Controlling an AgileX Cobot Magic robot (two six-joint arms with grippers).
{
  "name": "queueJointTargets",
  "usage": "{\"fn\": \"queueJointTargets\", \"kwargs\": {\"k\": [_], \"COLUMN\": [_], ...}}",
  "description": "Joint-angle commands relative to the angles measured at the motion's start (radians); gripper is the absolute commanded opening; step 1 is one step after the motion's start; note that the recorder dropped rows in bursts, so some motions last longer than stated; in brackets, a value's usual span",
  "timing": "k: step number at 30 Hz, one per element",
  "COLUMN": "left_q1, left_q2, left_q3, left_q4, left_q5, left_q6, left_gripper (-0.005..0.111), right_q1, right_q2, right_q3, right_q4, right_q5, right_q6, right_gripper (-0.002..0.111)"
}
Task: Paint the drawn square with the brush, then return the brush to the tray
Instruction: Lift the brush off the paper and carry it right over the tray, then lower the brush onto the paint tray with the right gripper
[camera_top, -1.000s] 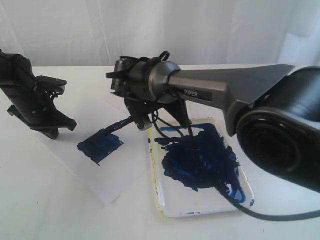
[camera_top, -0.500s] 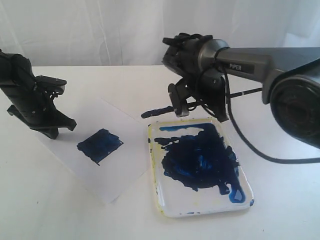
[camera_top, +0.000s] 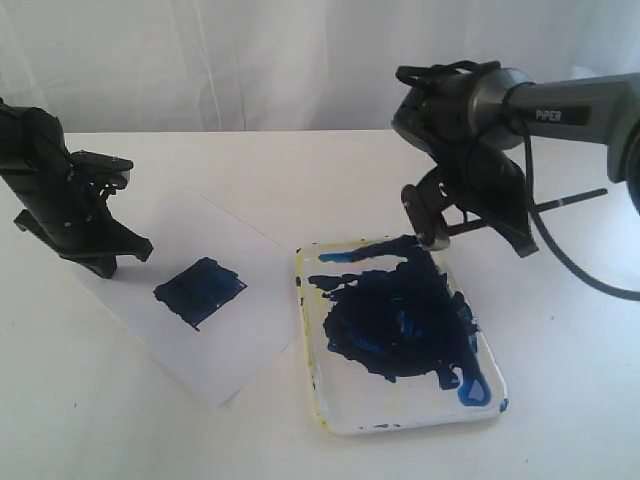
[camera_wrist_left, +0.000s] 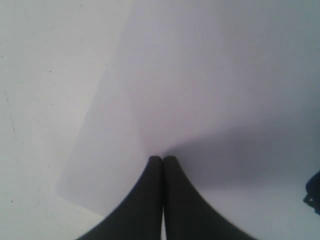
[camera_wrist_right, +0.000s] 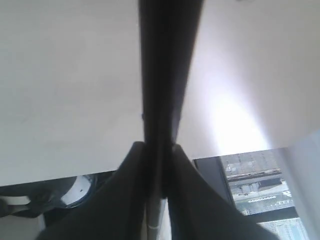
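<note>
The brush will go down across the tray's rim on the cable side (camera_top: 461, 268) from my right gripper, with its tip over the blue blotch.
The drawn square (camera_top: 200, 290) on the white paper sheet (camera_top: 235, 345) is smeared dark blue all over. To its right lies the white tray (camera_top: 312, 375), its floor covered by a large dark blue blotch. My right gripper (camera_top: 435, 232) hangs over the tray's far rim, shut on the thin black brush (camera_top: 570, 198). The handle sticks out to the right; the tip end points at the far rim, where it blends into the blue paint. In the right wrist view the brush (camera_wrist_right: 167, 75) runs out from between the fingers of that gripper (camera_wrist_right: 159, 147). My left gripper (camera_top: 105, 262) (camera_wrist_left: 162, 159) is shut and empty on the paper.
The white tabletop (camera_top: 560, 330) carries the paper (camera_wrist_left: 200, 100) and the tray. A black cable (camera_top: 560, 270) loops from the right arm down over the table, right of the tray. A white curtain (camera_top: 250, 60) closes the back.
My right arm has swung from above the painted square to the right and back with the brush, and now holds it over the tray's far rim. The left arm has not moved.
</note>
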Motion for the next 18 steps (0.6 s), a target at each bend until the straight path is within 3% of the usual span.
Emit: {"fn": "queueJointTargets", "kwargs": {"k": [1,18], "left_q1": [0.004,0.004], "left_q2": [0.016,0.016], "left_q3": [0.009,0.009], "left_q4": [0.014,0.014], "left_q5": [0.042,0.04], "left_q6": [0.0,0.007], "left_gripper": [0.0,0.0], "right_q1": [-0.025,-0.025], "right_q2": [-0.03,-0.01], "right_q3": [0.091,0.123], "right_q4": [-0.054,0.004], "right_q5": [0.007,0.007], "right_q6": [-0.012,0.013], "right_gripper": [0.0,0.0]}}
